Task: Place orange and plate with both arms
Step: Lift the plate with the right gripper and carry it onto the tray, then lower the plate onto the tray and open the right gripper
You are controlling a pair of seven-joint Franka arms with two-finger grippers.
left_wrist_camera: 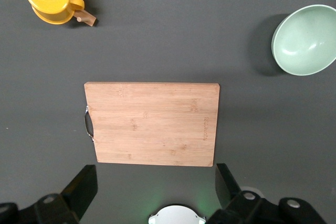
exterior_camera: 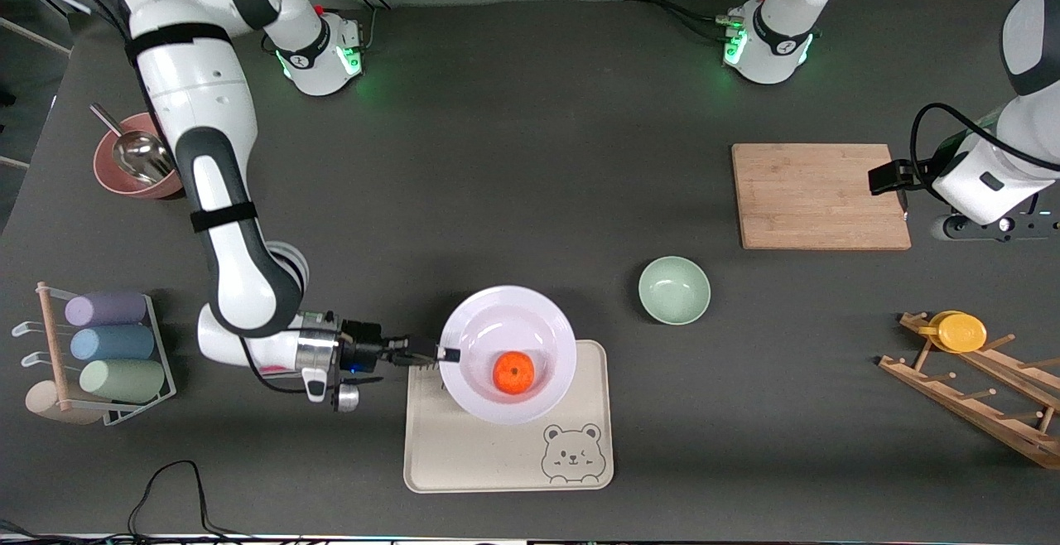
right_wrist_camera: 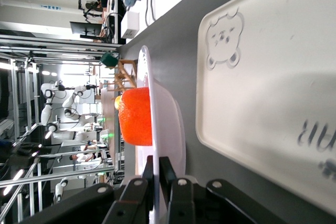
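Note:
I will let go of the white plate with my right gripper on the middle of the cream tray (exterior_camera: 513, 417) (right_wrist_camera: 262, 78), partly over the bear print.
The white plate (exterior_camera: 530, 313) carries the orange (exterior_camera: 513, 373) in its well and hangs a little above the farther edge of the cream bear-printed tray (exterior_camera: 497, 454). My right gripper (exterior_camera: 439, 354) is shut on the plate's rim at the right arm's end. In the right wrist view the fingers (right_wrist_camera: 167, 174) pinch the rim of the plate (right_wrist_camera: 169, 124), with the orange (right_wrist_camera: 135, 116) on it and the tray (right_wrist_camera: 262, 77) beneath. My left gripper (exterior_camera: 888, 177) waits open and empty high over the end of the bamboo cutting board (exterior_camera: 820, 195); it also shows in the left wrist view (left_wrist_camera: 156, 182).
A pale green bowl (exterior_camera: 674, 290) stands between tray and board. A wooden rack with a yellow cup (exterior_camera: 961, 331) is at the left arm's end. A pink bowl with a metal scoop (exterior_camera: 132, 156) and a rack of pastel cups (exterior_camera: 108, 346) are at the right arm's end.

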